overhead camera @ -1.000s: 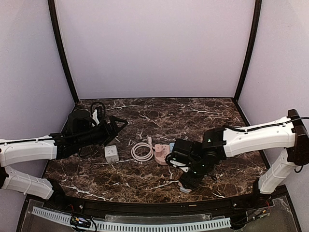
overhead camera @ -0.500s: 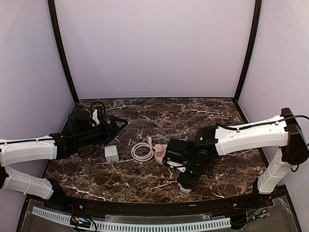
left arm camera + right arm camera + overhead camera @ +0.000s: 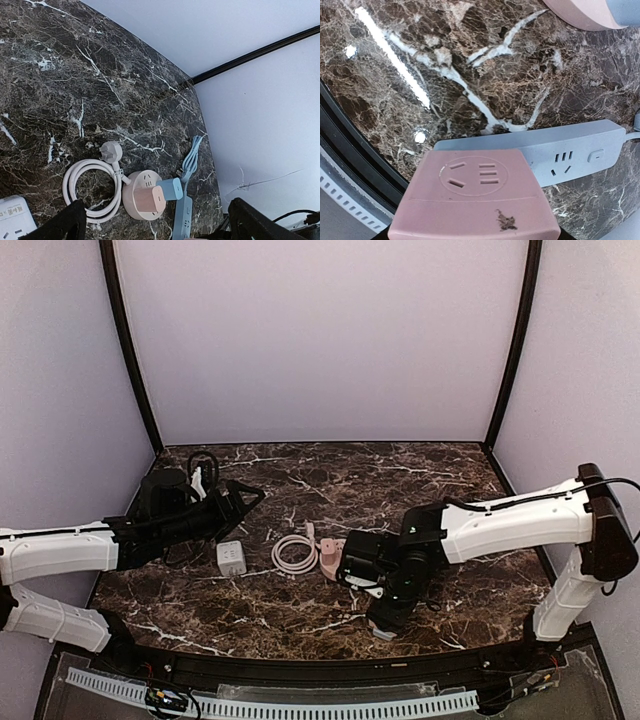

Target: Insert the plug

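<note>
Next, my right gripper releases the pink cube adapter so that it rests on the table (image 3: pixel 330 603) (image 3: pixel 461 75) in front of the round pink socket hub.
My right gripper (image 3: pixel 385 612) points down near the front edge, shut on a pink cube adapter (image 3: pixel 475 200); its socket face fills the bottom of the right wrist view and hides the fingers. The adapter hangs over one end of a light blue power strip (image 3: pixel 570 150), whose tip shows in the top view (image 3: pixel 383 632). The left wrist view shows the strip (image 3: pixel 182 217) beside a round pink socket hub (image 3: pixel 137 180) with a pink cube (image 3: pixel 148 200) and a blue cube (image 3: pixel 172 189) plugged in. My left gripper (image 3: pixel 248 495) is open and empty, hovering left of the hub (image 3: pixel 332 558).
A coiled white cable (image 3: pixel 293 553) with its plug (image 3: pixel 110 150) lies left of the hub. A white power cube (image 3: pixel 231 558) sits by it. The strip's bundled blue cable (image 3: pixel 190 160) lies behind the hub. The black cable loop back left is my left arm's own wiring.
My right gripper has shifted slightly left with the pink adapter, closer to the hub. The left arm has not moved.
</note>
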Robot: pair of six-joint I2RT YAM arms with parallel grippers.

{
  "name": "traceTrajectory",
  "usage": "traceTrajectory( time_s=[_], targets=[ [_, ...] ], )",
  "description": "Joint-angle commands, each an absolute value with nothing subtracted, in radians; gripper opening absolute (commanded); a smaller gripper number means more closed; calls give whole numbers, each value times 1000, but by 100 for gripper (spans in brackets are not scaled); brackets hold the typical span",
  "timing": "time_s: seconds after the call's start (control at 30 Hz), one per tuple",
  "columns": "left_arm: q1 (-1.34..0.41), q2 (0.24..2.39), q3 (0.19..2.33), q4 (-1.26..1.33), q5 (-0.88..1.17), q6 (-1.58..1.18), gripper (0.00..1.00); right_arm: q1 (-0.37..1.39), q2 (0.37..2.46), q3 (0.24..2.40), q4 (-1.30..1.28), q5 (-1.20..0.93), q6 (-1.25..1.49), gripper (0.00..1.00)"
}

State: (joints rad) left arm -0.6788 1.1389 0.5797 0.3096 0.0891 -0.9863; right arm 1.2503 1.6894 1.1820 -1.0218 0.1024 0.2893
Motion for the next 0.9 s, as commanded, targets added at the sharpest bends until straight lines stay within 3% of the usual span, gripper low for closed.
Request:
traceTrajectory(
  time_s=[0.0,0.53,0.87],
  targets=[
    [-684,1138,558,324,98,-969,99,1252,1760,1051,-986,69,358,0],
    [-683,1150,556,338,106,-969,99,1254,1763,870,-732,-18,420,0],
    [-684,1152,551,349,102,-940,99,1254,1752,914,-715,-32,424,0]
  ],
)
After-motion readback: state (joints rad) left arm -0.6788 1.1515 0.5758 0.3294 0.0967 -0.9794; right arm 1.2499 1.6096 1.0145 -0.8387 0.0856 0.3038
